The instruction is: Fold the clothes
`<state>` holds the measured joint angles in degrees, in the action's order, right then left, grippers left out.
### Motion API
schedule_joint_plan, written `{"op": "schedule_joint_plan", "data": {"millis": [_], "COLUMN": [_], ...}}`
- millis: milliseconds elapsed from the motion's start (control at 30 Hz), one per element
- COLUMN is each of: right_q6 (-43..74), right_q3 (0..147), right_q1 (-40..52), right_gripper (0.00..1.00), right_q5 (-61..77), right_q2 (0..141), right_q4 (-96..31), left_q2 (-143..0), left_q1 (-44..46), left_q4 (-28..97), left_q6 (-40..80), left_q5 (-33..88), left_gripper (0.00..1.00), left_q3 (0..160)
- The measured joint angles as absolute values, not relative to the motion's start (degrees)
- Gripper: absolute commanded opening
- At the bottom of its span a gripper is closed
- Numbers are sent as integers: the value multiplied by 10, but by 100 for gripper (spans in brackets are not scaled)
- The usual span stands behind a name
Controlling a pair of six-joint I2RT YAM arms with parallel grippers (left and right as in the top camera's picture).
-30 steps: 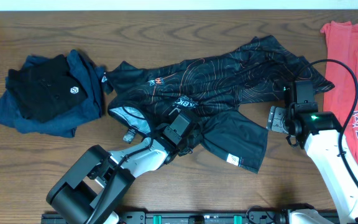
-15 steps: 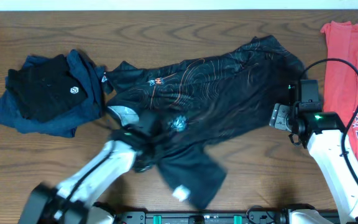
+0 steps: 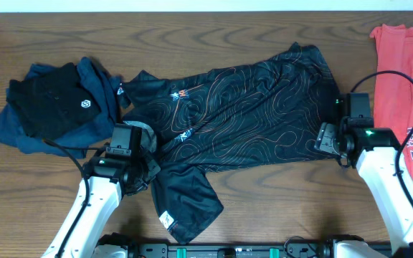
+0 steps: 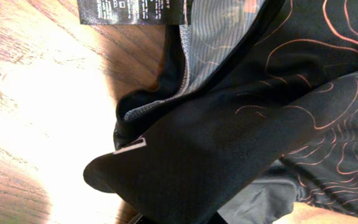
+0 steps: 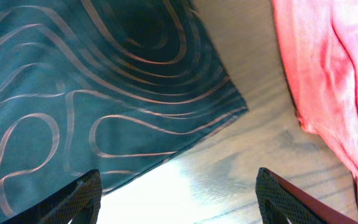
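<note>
The jersey's hem corner lies flat beyond my open right fingers; I need to move down to the cloth, pinch that corner (image 5: 226,116), then lift.
The black jersey (image 3: 249,107) with thin orange contour lines lies spread across the middle of the table, one sleeve (image 3: 188,204) trailing toward the front edge. My left gripper (image 3: 140,172) is at its left end by the collar, shut on a bunch of the cloth. In the left wrist view black jersey fabric (image 4: 229,143) covers the fingers. My right gripper (image 3: 330,137) is open at the jersey's right hem. In the right wrist view its fingers (image 5: 179,199) straddle the hem corner (image 5: 73,93) and bare wood, holding nothing.
A red shirt (image 3: 407,107) lies at the far right, close to the right arm, and shows in the right wrist view (image 5: 334,74). A pile of dark blue and black clothes (image 3: 56,107) sits at the left. A black care label (image 4: 129,11) shows by the collar.
My left arm swung from the table's middle to the left, dragging the jersey's folded-over part open and flat. The sleeve now lies toward the front. The right gripper shifted slightly right.
</note>
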<state>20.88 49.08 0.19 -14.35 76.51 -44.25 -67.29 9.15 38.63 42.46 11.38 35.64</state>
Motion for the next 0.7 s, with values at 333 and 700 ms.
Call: {"op": "schedule_joint_plan", "data": {"millis": [333,700], "right_q6": [237,242], "right_q3": [467,467], "right_q1": [-59,-83], "right_gripper": [76,68], "right_q5": [-143,-144], "right_q2": [830,902], "right_q4": [-421,-344], "left_q2": [-694,-694], "left_q1": [91,91], "left_q4": [387,387], "left_q6": [417,417], "left_q5": [114,114], "left_gripper": [6,6], "left_q3": [356,356]}}
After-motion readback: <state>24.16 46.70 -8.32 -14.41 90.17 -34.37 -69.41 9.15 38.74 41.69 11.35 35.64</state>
